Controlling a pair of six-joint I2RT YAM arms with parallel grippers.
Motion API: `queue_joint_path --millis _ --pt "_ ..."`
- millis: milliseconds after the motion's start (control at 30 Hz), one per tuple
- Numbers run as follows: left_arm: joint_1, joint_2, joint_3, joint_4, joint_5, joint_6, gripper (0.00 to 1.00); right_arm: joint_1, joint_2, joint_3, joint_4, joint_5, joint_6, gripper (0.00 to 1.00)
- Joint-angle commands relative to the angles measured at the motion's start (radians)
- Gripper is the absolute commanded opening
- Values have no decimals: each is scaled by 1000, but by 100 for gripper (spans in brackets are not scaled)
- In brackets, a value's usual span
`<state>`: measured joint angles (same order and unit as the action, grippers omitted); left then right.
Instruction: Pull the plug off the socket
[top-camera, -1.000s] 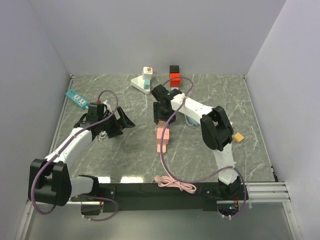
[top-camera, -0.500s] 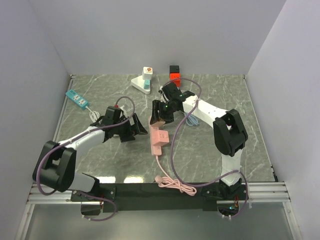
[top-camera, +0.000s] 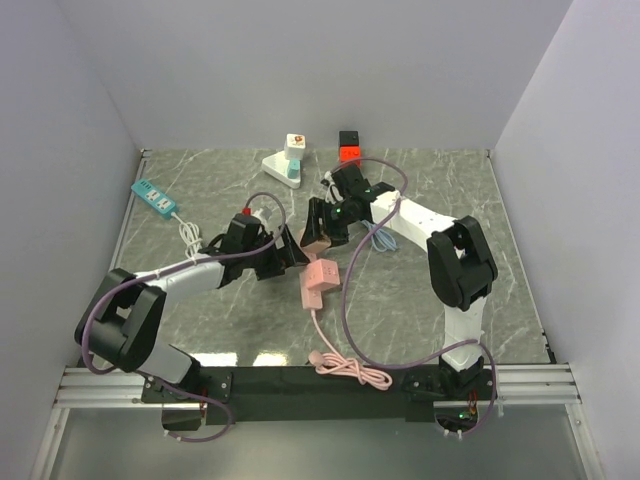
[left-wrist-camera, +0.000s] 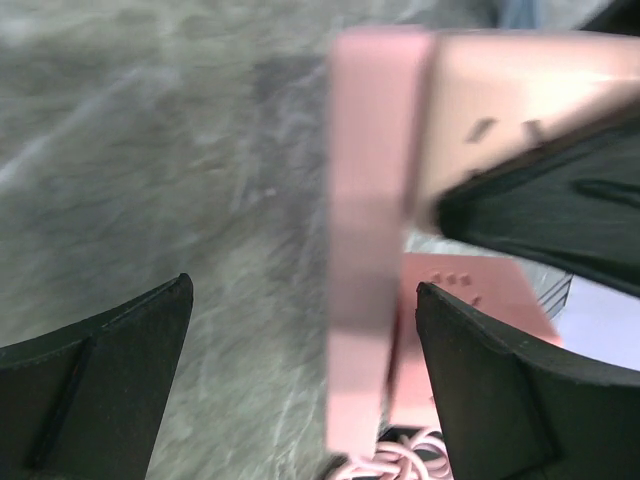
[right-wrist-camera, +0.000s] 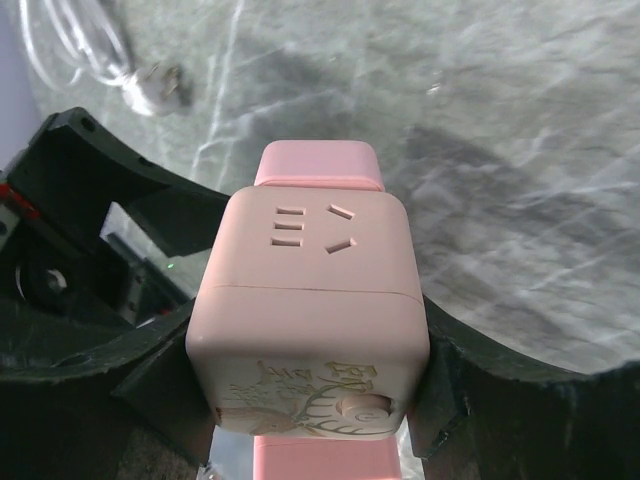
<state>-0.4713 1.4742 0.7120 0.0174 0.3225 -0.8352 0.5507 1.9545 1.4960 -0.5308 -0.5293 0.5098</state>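
Note:
Next, my right gripper lets go of the pink cube plug on the table (top-camera: 466, 226), in the spot between the pale cable and the side.
A pink cube plug (right-wrist-camera: 315, 300), with outlet slots and a deer print, sits between the fingers of my right gripper (right-wrist-camera: 312, 385), which is shut on its sides. The cube is seated on a flat pink socket strip (top-camera: 320, 281) that hangs tilted under it, a pink cable (top-camera: 345, 368) trailing toward the bases. In the top view my right gripper (top-camera: 319, 228) holds the cube (top-camera: 313, 237) above the table's middle. My left gripper (top-camera: 289, 251) is just left of the strip. Its jaws are wide open with the strip's edge (left-wrist-camera: 362, 260) between them, untouched by either finger (left-wrist-camera: 100, 380).
A white socket base carrying a teal block (top-camera: 286, 163) and a red-and-black block (top-camera: 348, 150) stand at the back. A teal power strip (top-camera: 154, 197) with a white cord (top-camera: 190, 235) lies at the left. A pale cable (top-camera: 380, 238) lies under the right arm.
The right gripper has lifted the cube, and the strip has come up off the table with it. The left arm has swung right until its open jaws reach the strip.

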Motion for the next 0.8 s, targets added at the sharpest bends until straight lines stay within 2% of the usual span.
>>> queue_joint_path --millis 0,100,200,300,467,500,533,633,767 --pt "-39 -57 -17 136 -40 -30 99 15 -20 26 57 -121 64 0" --pt "-50 -43 -6 125 -60 -21 97 15 -14 35 48 -141 79 0" --pt "-62 -2 12 125 -80 -5 91 15 -12 32 63 -164 105 0" --pt "-72 41 17 141 -91 2 76 14 -19 24 87 -184 136 0" --pt "-78 80 7 162 -99 -7 45 15 -35 26 97 -184 156 0" --pt "-78 80 4 161 -108 -10 37 14 -37 27 94 -184 156 0" --pt "-78 81 7 153 -115 -10 23 15 -40 26 89 -181 154 0" --pt "-78 84 27 113 -144 -8 0 12 -48 46 19 -164 119 0" --pt "-72 107 47 46 -204 10 0 -17 -36 145 -154 -141 -25 0"
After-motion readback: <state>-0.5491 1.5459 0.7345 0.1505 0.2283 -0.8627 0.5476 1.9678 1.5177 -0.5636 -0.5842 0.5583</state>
